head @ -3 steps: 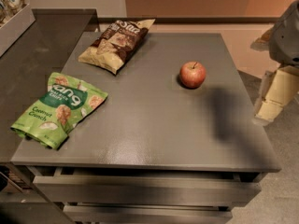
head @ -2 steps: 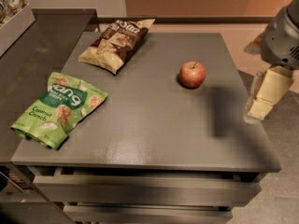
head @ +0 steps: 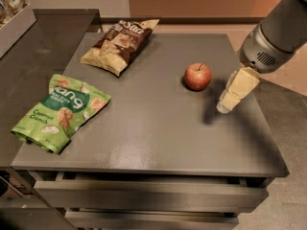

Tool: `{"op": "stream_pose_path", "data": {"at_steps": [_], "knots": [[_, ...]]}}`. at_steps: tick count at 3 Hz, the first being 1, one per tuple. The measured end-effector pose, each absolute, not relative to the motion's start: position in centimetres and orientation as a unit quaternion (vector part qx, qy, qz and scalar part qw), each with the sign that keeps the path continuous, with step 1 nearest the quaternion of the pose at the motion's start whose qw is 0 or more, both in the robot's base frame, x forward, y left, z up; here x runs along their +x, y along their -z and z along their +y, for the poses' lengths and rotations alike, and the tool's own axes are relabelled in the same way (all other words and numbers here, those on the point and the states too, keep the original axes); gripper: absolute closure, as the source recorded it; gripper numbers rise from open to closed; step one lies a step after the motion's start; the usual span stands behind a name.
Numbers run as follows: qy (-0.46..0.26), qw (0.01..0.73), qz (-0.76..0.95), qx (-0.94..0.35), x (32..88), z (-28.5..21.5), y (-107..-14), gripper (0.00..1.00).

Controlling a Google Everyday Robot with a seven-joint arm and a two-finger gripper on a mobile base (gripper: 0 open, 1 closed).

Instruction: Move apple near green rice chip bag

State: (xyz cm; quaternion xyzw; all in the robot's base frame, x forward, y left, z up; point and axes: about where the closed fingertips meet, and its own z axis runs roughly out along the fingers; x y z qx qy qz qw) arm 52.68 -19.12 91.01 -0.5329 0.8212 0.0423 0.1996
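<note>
The robot's gripper should close around the middle [head: 199,77] of the red apple, since the red apple needs to go near the green rice chip bag.
The small red apple [head: 198,76] stands upright on the grey table [head: 158,128], right of its middle. The green rice chip bag [head: 60,110] lies flat at the table's left edge, partly across it onto the darker counter. My gripper [head: 228,104] comes in from the upper right on a grey arm, its cream-coloured end hanging just right of the apple and a little nearer the front, apart from it. It holds nothing.
A brown and cream chip bag [head: 119,43] lies at the table's back left. A darker counter [head: 33,56] adjoins the table on the left, with a white bin [head: 14,18] at its far end. Drawers [head: 144,193] show below the front edge.
My gripper has moved left over the table toward the apple. The apple and both bags have not moved.
</note>
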Motion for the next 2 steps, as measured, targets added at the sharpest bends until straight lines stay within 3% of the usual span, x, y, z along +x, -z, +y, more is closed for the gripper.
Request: {"op": "stream_pose_path", "data": {"at_steps": [2], "knots": [[-0.039,0.253,0.856,-0.449,58.8,-18.8,-88.0,0.00]]}}
